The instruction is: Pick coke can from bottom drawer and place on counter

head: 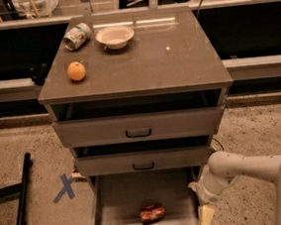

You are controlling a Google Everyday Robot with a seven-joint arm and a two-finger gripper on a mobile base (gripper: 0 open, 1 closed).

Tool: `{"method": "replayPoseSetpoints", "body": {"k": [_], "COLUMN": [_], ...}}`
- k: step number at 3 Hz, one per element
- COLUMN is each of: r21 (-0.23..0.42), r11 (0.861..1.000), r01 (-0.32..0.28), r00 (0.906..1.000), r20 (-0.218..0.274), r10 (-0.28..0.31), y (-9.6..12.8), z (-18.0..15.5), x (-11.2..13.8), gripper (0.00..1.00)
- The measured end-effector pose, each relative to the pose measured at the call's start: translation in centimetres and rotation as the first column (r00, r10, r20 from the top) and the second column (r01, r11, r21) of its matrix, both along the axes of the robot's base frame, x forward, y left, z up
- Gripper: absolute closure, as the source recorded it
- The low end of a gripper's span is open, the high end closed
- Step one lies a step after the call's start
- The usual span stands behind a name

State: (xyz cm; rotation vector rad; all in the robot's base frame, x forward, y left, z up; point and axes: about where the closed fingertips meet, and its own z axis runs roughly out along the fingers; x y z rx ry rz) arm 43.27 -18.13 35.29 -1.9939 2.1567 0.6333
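I need to next move my gripper to the coke can's body (153, 214) in the open bottom drawer and close it there.
The coke can (152, 213) lies on its side on the floor of the open bottom drawer (119, 198), near the drawer's front edge. The counter (145, 59) is the flat grey-brown top of the cabinet above. My gripper (205, 217) hangs at the end of the white arm, at the right front corner of the bottom drawer, to the right of the can and apart from it. It holds nothing that I can see.
On the counter stand a green-and-white can (76, 36) on its side, a white bowl (115, 36) and an orange (76, 71). The two upper drawers (138, 129) are closed. A black bar (22, 191) and a blue X mark (64, 187) are on the floor at left.
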Motion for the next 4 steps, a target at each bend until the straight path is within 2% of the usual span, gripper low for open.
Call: {"method": "replayPoseSetpoints", "body": {"k": [1,2,3,4], "r21": [0.007,0.007,0.039,0.080], "r11": [0.998,0.998,0.998,0.997], "r01": [0.056,0.056,0.045,0.011], "r00": [0.9983,0.9983,0.9970,0.9886], "r20": [0.017,0.016,0.062,0.149], "r10": [-0.056,-0.056,-0.047,-0.023], "y": [1.0,1.0,1.9,3.8], "z": [-5.1,-5.2,-5.7,-6.7], "x": [1.2,1.2,1.9,4.1], "gripper": [0.00,0.00,0.00,0.00]}}
